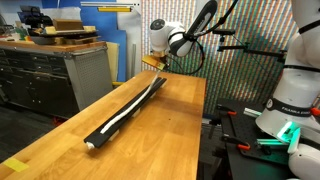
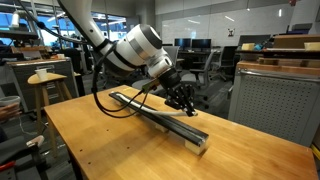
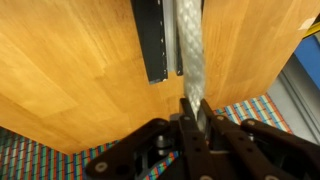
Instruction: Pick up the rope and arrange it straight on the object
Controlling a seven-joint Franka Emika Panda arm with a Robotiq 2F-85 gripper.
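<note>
Next, I let go of the rope's near end on the middle of the black bar's squared end [image 1: 162, 79] [image 3: 168, 76] with my gripper.
The object, a long black bar [image 1: 100, 138], lies slantwise along the wooden table and also shows in an exterior view [image 2: 172, 124]. The rope [image 1: 130, 108], a pale braided cord, runs along its top. In the wrist view the rope [image 3: 191, 45] stretches straight away from me, along the right edge of the bar's squared end [image 3: 150, 40]. My gripper [image 3: 196, 105] is shut on the rope's near end, just past the bar's end and over the table edge. In both exterior views the gripper [image 1: 155, 64] [image 2: 183, 100] hangs low over that end of the bar.
A grey cabinet [image 1: 60, 70] carrying boxes stands beyond the table's far side. A colourful patterned wall [image 1: 250, 40] rises behind the arm. Another grey cabinet [image 2: 270, 100] stands by the table, and a stool [image 2: 45, 80] is nearby. The table edge [image 3: 120, 135] lies directly below my fingers.
</note>
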